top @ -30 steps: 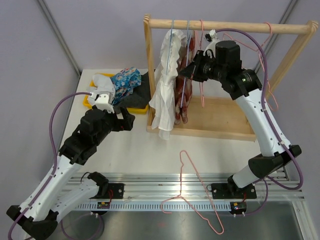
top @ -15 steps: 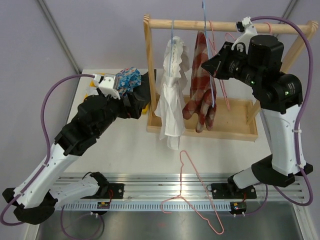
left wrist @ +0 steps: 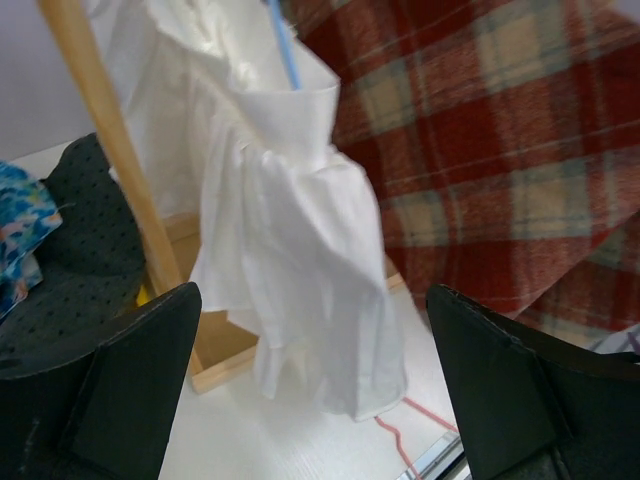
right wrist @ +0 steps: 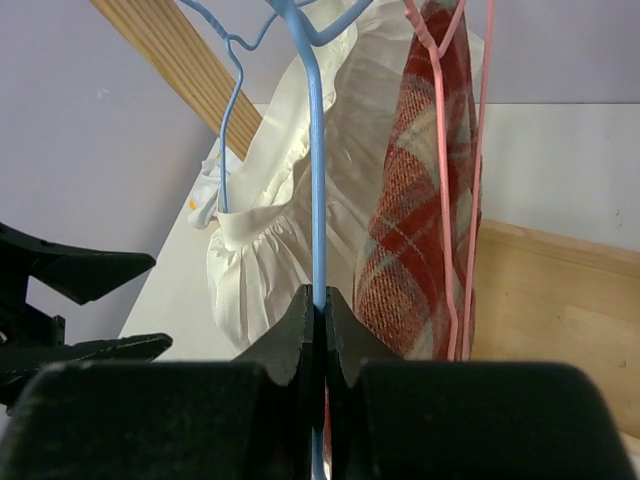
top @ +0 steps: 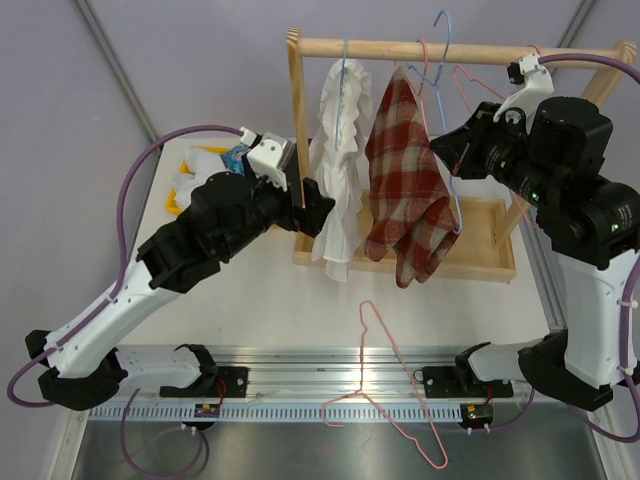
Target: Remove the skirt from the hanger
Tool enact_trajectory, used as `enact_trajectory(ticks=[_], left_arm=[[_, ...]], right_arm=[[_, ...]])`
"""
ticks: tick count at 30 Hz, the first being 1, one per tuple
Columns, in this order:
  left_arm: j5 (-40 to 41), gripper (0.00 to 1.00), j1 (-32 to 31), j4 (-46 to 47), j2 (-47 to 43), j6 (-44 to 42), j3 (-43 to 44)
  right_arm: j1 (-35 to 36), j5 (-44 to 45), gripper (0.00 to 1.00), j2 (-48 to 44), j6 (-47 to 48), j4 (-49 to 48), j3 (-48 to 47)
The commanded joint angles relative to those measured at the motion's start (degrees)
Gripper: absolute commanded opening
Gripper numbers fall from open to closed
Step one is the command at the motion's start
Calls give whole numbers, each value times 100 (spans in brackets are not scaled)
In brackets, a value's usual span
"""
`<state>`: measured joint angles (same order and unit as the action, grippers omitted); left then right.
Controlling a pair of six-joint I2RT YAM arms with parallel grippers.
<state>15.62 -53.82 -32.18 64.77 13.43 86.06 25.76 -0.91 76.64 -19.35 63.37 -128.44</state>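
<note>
Next, I need to move my left gripper to the red plaid skirt's lower side edge (top: 379,228) (left wrist: 410,232), next to the white garment, and close it there.
The red plaid skirt (top: 405,190) hangs from a blue hanger (top: 443,100) whose hook stands above the wooden rail (top: 480,51), free of it. My right gripper (top: 447,150) is shut on that hanger's wire. In the right wrist view the jaws (right wrist: 318,300) pinch the blue hanger (right wrist: 317,150), with the skirt (right wrist: 410,230) just to its right. My left gripper (top: 312,205) is open beside the rack's left post, level with a white ruffled garment (top: 340,180). The left wrist view shows the gripper (left wrist: 310,300) wide apart in front of the white garment (left wrist: 290,250), the skirt (left wrist: 500,150) behind.
The white garment hangs on a second blue hanger (right wrist: 228,120) on the rail. Pink hangers (right wrist: 445,150) hang beside the skirt. The rack's wooden base (top: 480,250) lies below. A loose pink hanger (top: 385,370) lies at the table's front. A yellow tray (top: 175,207) with clothes sits far left.
My right arm has raised the blue hanger with the skirt up off the rail and rightward; the skirt now hangs spread. My left arm has swung right, up to the rack.
</note>
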Motion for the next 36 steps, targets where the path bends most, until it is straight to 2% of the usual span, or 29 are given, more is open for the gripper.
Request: enact_trajectory(ticks=[1,6,12,16,23,25,27,28,29,30,34,36], left_arm=[[-540,99,-172,546,219,-227,507],[-1288,99,-506,1125,851,-323,956],[-2317,99,-726,2005,1467,-218,948],[-2247,99,-998,2251,1740,-280,781],[-2080,98,-1297,2559,1670,-280,412],[-1975,79,-1376,2647,1635,-297,324],[-1739,55,-1411,2682,1626,-306,262],[-1668,21,-1420,2700,1626,-289,253],[-1589,3,-1420,2691,1644,-254,262],[-1362,0,-1429,2691,1626,-201,253],[-1316,0,-1595,2674,1512,-201,-27],[-1211,0,-1745,2656,1320,-209,-551]], right_arm=[[8,-47,0,-141,81,-422,56],[8,-927,0,-185,-226,-641,109],[8,-1921,0,-185,-656,-800,-286],[17,-2133,0,-158,-763,-686,-672],[17,-2054,0,-167,-745,-519,-867],[8,-2028,0,-185,-745,-528,-867],[8,-2010,0,-193,-754,-528,-858],[8,-2010,0,-193,-763,-537,-858],[8,-2010,0,-193,-763,-554,-858],[17,-1975,0,-211,-763,-572,-849],[8,-1764,0,-211,-754,-581,-867],[17,-1580,0,-176,-737,-563,-928]])
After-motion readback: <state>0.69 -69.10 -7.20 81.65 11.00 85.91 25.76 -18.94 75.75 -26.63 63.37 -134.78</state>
